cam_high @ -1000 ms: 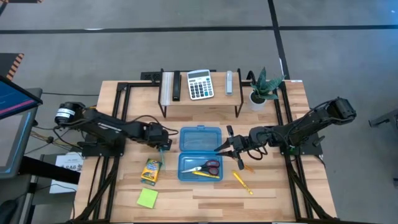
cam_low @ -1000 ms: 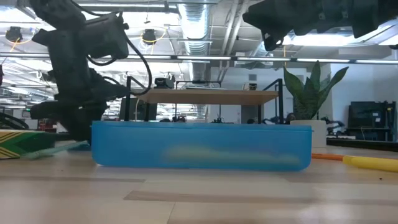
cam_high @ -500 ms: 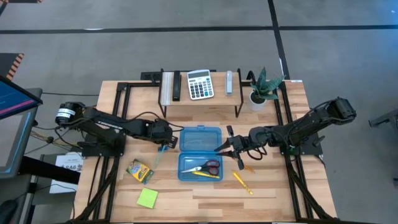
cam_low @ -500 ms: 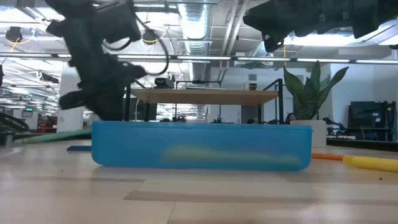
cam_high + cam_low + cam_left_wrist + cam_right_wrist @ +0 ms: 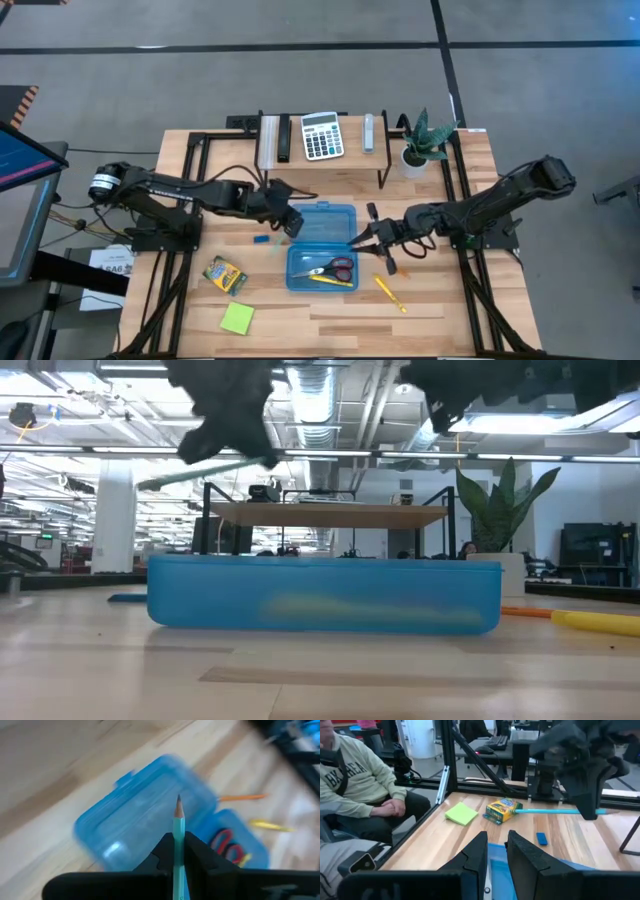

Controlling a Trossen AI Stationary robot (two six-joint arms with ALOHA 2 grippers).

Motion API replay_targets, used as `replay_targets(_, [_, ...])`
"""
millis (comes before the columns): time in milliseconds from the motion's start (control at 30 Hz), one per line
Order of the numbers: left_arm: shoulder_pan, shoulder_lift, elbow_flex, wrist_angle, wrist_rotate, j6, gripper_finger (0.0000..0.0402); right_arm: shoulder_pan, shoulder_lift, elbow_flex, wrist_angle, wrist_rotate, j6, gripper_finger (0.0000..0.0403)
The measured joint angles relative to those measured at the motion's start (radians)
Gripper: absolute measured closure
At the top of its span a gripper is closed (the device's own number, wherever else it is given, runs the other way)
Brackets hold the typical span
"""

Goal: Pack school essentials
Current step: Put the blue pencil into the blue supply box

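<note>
The robot's left gripper will release the teal pencil inside the blue case (image 5: pixel 323 255), between the scissors and the hinge of the lid. The pencil is now still off to the side of the case, above the table.
A thin teal pencil (image 5: pixel 178 820) is lifted over the table just left of the open blue case (image 5: pixel 322 246), with my left gripper (image 5: pixel 290 222) shut on it by the lid's left edge. In the low view the pencil (image 5: pixel 190 473) hangs high above the case wall (image 5: pixel 320 595). Red-handled scissors (image 5: pixel 337 268) and a yellow pencil (image 5: pixel 330 281) lie in the case's near half. My right gripper (image 5: pixel 362 240) hovers open over the case's right edge, holding nothing. The crayon box (image 5: pixel 224 274) and the green sticky pad (image 5: pixel 237 318) lie flat on the table at the near left. My left gripper pinches the teal pencil's shaft (image 5: pixel 178 834) between its two fingers, a short way behind the sharpened tip (image 5: pixel 178 804). The pencil lies across the fingers, with its tip sticking out ahead and its long end (image 5: pixel 540 811) running back. It is lifted clear and close to level.
A yellow marker (image 5: pixel 390 293) and an orange pencil (image 5: pixel 392 266) lie right of the case, and a small blue piece (image 5: pixel 260 239) lies left of it. A shelf at the back carries a calculator (image 5: pixel 322 135), beside a potted plant (image 5: pixel 425 142). A seated person (image 5: pixel 355 790) shows beyond the table's edge.
My left gripper has risen from the table beside the crayon box and moved toward the blue case, carrying the teal pencil up clear of the table. The crayon box has slid toward the table's left edge and turned. My right gripper has kept still.
</note>
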Motion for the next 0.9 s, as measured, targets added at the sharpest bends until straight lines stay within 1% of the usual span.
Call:
replay_targets(100, [-0.011, 0.000, 0.004, 0.077, 0.008, 0.060, 0.0401, -0.001, -0.066, 0.000, -0.030, 0.000, 0.000, 0.0310])
replay_targets(167, [-0.023, 0.010, 0.004, 0.124, 0.008, 0.082, 0.0401, 0.007, -0.123, 0.000, -0.081, 0.000, 0.001, 0.0310])
replay_targets(233, [-0.050, 0.035, 0.004, 0.190, 0.010, 0.110, 0.0401, 0.017, -0.177, 0.000, -0.132, 0.000, 0.001, 0.0310])
replay_targets(300, [-0.079, 0.072, 0.011, 0.259, 0.034, 0.154, 0.0401, 0.033, -0.229, 0.000, -0.190, 0.000, 0.001, 0.0310])
replay_targets(333, [-0.093, 0.095, 0.024, 0.268, 0.047, 0.178, 0.0401, 0.041, -0.256, 0.000, -0.222, 0.000, 0.001, 0.0310])
replay_targets(400, [-0.109, 0.154, 0.067, 0.257, 0.067, 0.224, 0.0401, 0.057, -0.297, 0.000, -0.252, 0.000, 0.001, 0.0310])
replay_targets(467, [-0.116, 0.216, 0.112, 0.212, 0.081, 0.272, 0.0401, 0.069, -0.331, 0.000, -0.282, 0.000, 0.000, 0.0310])
replay_targets(567, [-0.115, 0.315, 0.194, 0.184, 0.117, 0.324, 0.0401, 0.082, -0.359, 0.000, -0.301, 0.000, 0.000, 0.0310])
replay_targets(667, [-0.114, 0.408, 0.277, 0.140, 0.161, 0.364, 0.0401, 0.094, -0.365, 0.000, -0.323, 0.001, 0.001, 0.0310])
replay_targets(767, [-0.115, 0.486, 0.358, 0.101, 0.183, 0.402, 0.0401, 0.108, -0.364, 0.000, -0.334, 0.001, 0.000, 0.0310])
replay_targets(900, [-0.115, 0.558, 0.455, 0.045, 0.203, 0.452, 0.0401, 0.118, -0.364, 0.000, -0.337, 0.001, 0.001, 0.0310])
